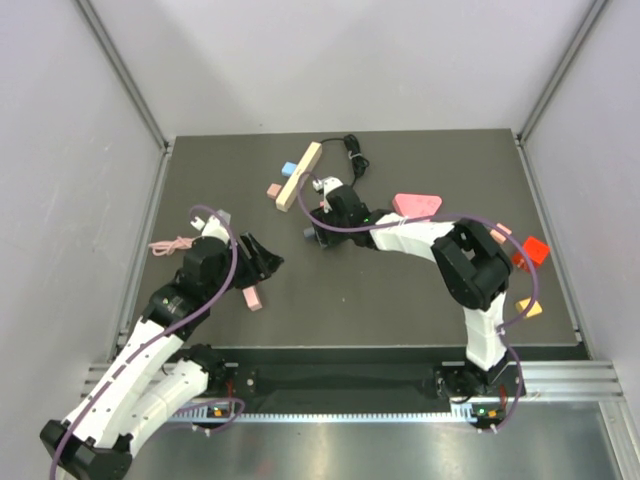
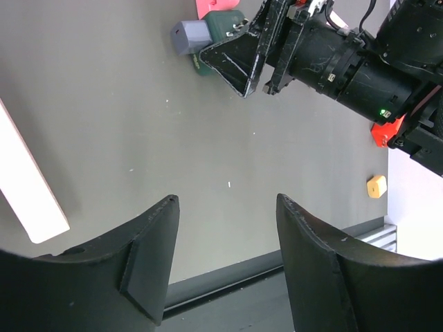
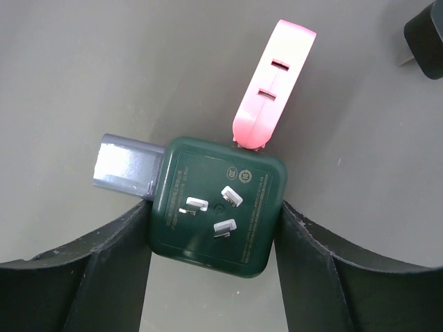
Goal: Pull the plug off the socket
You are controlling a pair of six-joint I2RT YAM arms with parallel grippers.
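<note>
The outer end of the grey plug (image 1: pixel 309 234) (image 2: pixel 183 38) sticks out of the green socket, and my left gripper will close on it there next.
The socket (image 3: pixel 239 228) is a dark green cube held above the grey table with its three metal prongs facing up. A grey plug (image 3: pixel 128 166) sticks out of its left side and a pink plug (image 3: pixel 273 83) out of its top edge. My right gripper (image 3: pixel 213 207) is shut on the socket, one finger against each side. From above, that gripper (image 1: pixel 322 232) sits mid-table. My left gripper (image 2: pixel 227 199) hovers open over bare table, nothing between its fingers, a little way from the socket (image 2: pixel 220 28) and the grey plug (image 2: pixel 188 36).
A pale wooden bar (image 1: pixel 299 176) lies behind the socket beside small pink and blue blocks. A black cable (image 1: pixel 352 155) runs toward the back. A pink triangle block (image 1: pixel 417 205), red block (image 1: pixel 532 252) and orange block (image 1: pixel 529 308) sit right. A pink block (image 1: pixel 253 298) and pink cord (image 1: pixel 172 244) lie left.
</note>
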